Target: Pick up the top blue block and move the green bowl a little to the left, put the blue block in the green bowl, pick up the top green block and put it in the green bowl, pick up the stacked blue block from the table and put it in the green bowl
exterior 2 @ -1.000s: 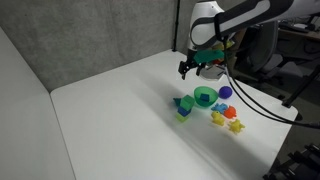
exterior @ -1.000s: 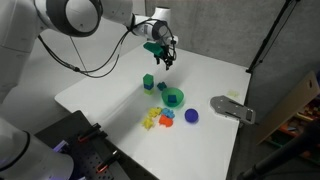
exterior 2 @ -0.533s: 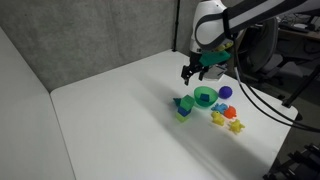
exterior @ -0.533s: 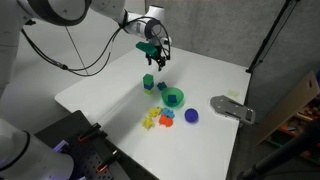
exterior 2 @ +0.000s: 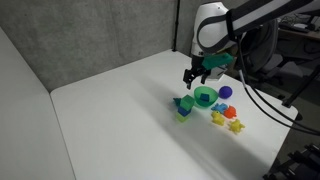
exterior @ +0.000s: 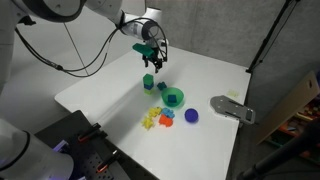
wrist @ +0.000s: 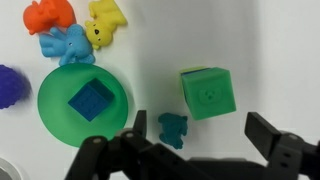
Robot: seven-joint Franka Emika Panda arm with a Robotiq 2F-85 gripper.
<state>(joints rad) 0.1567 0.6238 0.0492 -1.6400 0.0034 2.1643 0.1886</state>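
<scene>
My gripper needs to move next to the stack beside the small teal toy and close on the sides of the top green block (exterior: 148,78) (wrist: 209,93).
The green bowl (wrist: 84,103) sits left of centre in the wrist view with a blue block (wrist: 90,101) inside it. The top green block (wrist: 209,93) stands to its right, stacked on blue and lime green blocks. My gripper (wrist: 200,140) is open and empty, hovering above the table, higher than the green block. In both exterior views the gripper (exterior: 155,62) (exterior 2: 193,77) hangs above the green block (exterior: 147,82) (exterior 2: 184,104), with the bowl (exterior: 173,97) (exterior 2: 205,96) beside it.
A small teal toy (wrist: 173,128) lies between the jaws' left finger and the green block. Orange (wrist: 47,16), yellow (wrist: 103,22) and blue toys (wrist: 68,45) and a purple-blue ball (wrist: 10,85) lie near the bowl. A grey plate (exterior: 232,108) sits at the table edge.
My gripper has moved over toward the green block stack. The bowl and toys have stayed put.
</scene>
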